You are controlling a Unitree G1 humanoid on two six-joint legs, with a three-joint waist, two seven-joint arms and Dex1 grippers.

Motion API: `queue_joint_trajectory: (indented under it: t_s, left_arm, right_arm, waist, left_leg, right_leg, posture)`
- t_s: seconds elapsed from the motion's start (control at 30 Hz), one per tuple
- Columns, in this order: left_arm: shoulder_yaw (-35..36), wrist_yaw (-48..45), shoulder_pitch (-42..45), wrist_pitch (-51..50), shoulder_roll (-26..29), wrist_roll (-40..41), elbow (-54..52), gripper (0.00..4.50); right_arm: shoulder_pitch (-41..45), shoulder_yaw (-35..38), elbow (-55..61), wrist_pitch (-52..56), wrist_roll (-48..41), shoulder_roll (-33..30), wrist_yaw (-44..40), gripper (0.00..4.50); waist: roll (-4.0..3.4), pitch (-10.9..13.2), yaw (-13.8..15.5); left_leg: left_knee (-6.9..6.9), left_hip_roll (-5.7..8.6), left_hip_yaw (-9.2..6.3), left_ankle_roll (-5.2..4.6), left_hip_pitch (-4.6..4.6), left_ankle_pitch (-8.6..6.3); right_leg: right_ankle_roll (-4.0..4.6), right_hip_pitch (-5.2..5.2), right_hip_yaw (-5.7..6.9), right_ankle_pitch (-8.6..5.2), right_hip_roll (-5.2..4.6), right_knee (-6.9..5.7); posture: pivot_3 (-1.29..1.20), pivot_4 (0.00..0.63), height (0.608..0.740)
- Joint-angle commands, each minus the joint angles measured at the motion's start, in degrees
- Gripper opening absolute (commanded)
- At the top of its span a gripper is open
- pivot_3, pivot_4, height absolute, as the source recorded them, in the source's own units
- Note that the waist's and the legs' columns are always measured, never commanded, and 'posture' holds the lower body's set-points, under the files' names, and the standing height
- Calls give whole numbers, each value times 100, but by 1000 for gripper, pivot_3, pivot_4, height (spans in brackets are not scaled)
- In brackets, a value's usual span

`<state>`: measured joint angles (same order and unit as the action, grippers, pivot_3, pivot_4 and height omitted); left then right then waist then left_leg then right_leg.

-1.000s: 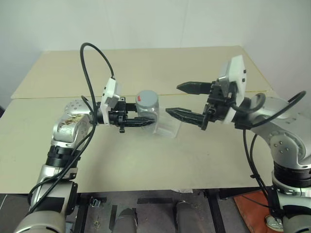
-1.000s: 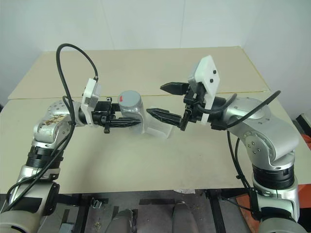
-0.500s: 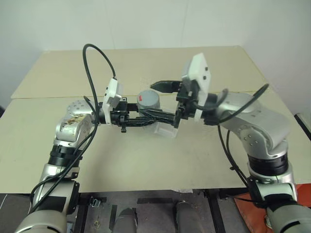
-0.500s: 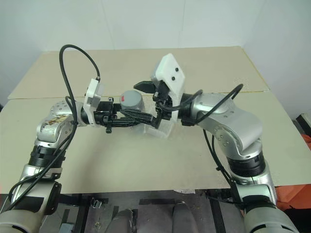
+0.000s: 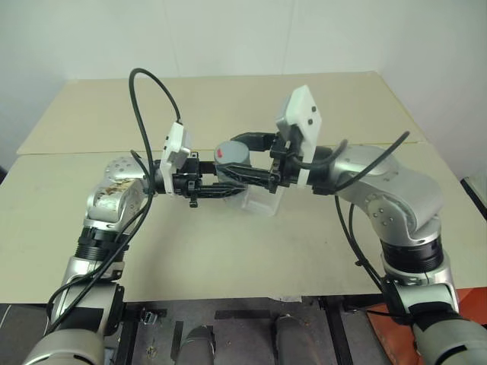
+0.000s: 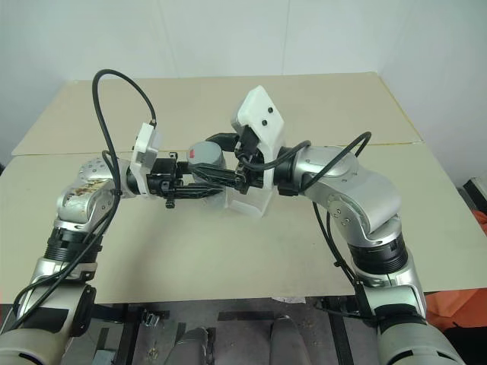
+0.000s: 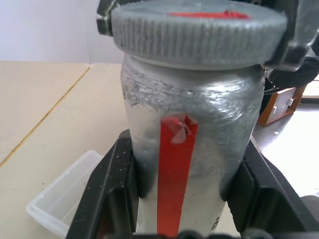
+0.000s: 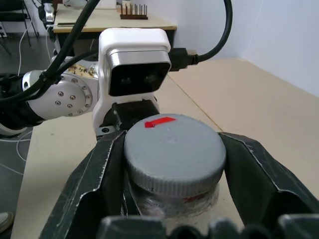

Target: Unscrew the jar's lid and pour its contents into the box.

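Note:
I need to use my right gripper to set the grey lid down on the bare table (image 5: 310, 204) beside the clear box, nearer to that gripper's arm. The lid still sits on top of the jar.
My left gripper (image 5: 223, 187) is shut on the jar (image 7: 192, 149), which it holds upright above the table. Its fingers (image 7: 107, 194) press the jar's sides, and a red strip runs down the jar's wall. The grey lid (image 8: 174, 149) with a red mark sits on top. My right gripper (image 5: 234, 157) reaches in from the right and is shut on the lid, with one of its fingers (image 8: 94, 184) on each side. The clear box (image 5: 259, 201) lies on the table just below and to the right of the jar. The contents are hidden behind the clouded wall.
Two beige tables (image 5: 228, 251) stand pushed together, with a seam running across behind the arms. A black cable (image 5: 148, 99) loops above my left wrist. Another table with a wooden rack (image 8: 132, 10) stands in the room beyond.
My right gripper swung left from beside the jar, came around the lid and shut on it. The left gripper and the jar stayed where they were.

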<state>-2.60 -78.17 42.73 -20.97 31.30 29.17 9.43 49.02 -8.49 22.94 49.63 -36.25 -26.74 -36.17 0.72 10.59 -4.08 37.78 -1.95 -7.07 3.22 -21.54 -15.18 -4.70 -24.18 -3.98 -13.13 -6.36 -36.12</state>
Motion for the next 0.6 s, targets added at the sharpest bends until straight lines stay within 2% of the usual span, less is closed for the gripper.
queue_joint_trajectory:
  t_s: [0.03,0.37,0.5,0.6]
  left_arm:
    - [61,-25,25,110,45,15,-244,1932]
    - [20,-56,-153,185,171,-76,-277,1932]
    - [76,-5,-220,129,217,-38,-333,1932]
    - [186,116,-254,57,252,36,-392,1932]
  right_arm:
    - [195,256,165,85,-162,40,23,2757]
    - [416,1183,-202,314,-496,-35,454,2757]
    - [126,1590,-184,260,-395,-283,680,2757]
    - [-463,1751,-14,144,-96,-529,910,2757]
  waist:
    - [0,0,0]
    - [-1,0,5]
    - [0,0,18]
    - [0,0,14]
  left_leg:
    - [0,0,0,0,0,0]
    - [-1,0,0,0,0,0]
    - [-1,0,0,0,-4,0]
    - [-1,0,0,-1,-5,0]
  right_leg:
    - [0,0,0,0,0,0]
    - [0,0,0,0,0,-1]
    - [0,-1,1,0,0,0]
    - [0,-1,1,0,-1,1]
  posture:
    - [0,150,740]
    - [0,150,740]
    - [0,150,740]
    - [0,150,740]
